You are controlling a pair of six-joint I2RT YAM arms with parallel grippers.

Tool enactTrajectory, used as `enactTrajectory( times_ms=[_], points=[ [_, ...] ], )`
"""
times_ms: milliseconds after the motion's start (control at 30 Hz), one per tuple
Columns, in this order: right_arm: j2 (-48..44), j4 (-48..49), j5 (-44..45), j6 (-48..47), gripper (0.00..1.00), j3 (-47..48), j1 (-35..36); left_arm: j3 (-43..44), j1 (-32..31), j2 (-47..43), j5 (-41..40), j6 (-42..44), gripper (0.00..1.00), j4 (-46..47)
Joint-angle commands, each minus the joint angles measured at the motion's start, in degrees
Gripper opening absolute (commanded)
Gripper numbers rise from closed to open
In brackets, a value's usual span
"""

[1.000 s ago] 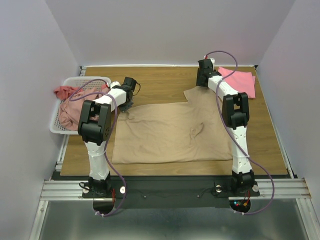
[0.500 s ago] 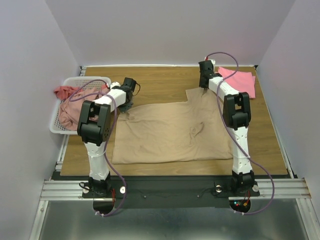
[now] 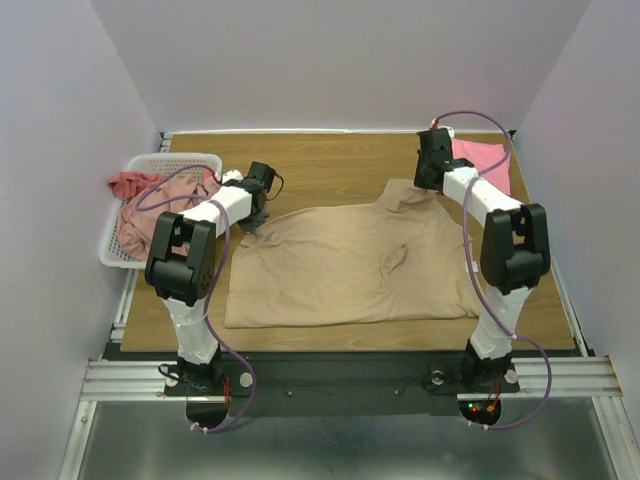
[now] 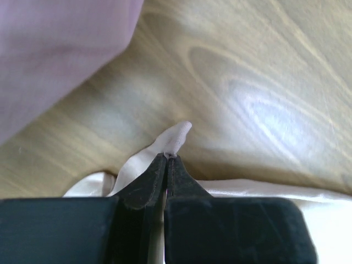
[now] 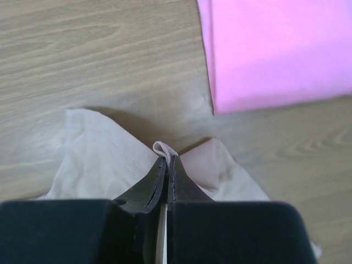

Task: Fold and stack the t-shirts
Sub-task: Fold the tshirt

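Observation:
My left gripper has the tan t-shirt's far edge. It will let go of that edge halfway down the shirt's side (image 3: 235, 281) nearest the white mesh basket.
A large tan t-shirt (image 3: 345, 262) lies spread over the middle of the table. My left gripper (image 3: 250, 212) is shut on a pinch of its far left edge; that tan cloth fold (image 4: 175, 140) pokes out past the closed tips of the left gripper (image 4: 168, 158). My right gripper (image 3: 428, 184) is shut on the far right corner, where a tan fold (image 5: 163, 148) shows at the tips of the right gripper (image 5: 167, 160). A folded bright pink t-shirt (image 3: 484, 162) lies at the back right, also in the right wrist view (image 5: 275, 49).
A white mesh basket (image 3: 151, 168) at the far left holds dusty-pink and salmon-red shirts (image 3: 140, 205). Purple cables loop off both arms. Grey walls close in the table on three sides.
The right gripper has shut on the tan shirt's far right corner and moved right and toward me, dragging that corner along. The left gripper has held its pinch and shifted only slightly.

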Motion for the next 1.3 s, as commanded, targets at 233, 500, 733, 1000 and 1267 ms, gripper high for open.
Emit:
enactTrajectory(
  times_ms=[233,500,733,1000,1267],
  points=[
    [-19.7,3.7,-3.2,6.3,0.00,-17.4,-0.3,-7.5,-1.6,-11.2,-1.8,-1.0,0.00,1.1],
    [-31.5,3.6,-2.3,7.7,0.01,-26.7,-0.2,-10.8,-2.5,-15.5,-2.2,-0.6,0.00,2.1],
    [-39.4,2.9,-0.8,7.2,0.00,-32.0,-0.3,-10.2,-2.5,-17.0,-3.1,-0.3,0.00,1.4],
    [-35.3,1.2,4.0,6.3,0.00,-25.8,-0.3,3.2,-2.1,-7.6,-7.5,-1.0,0.00,-5.8],
    [-35.9,0.1,4.6,5.4,0.00,-24.7,-0.3,2.3,0.1,-6.9,-9.0,-2.3,0.00,-6.6]
  ],
)
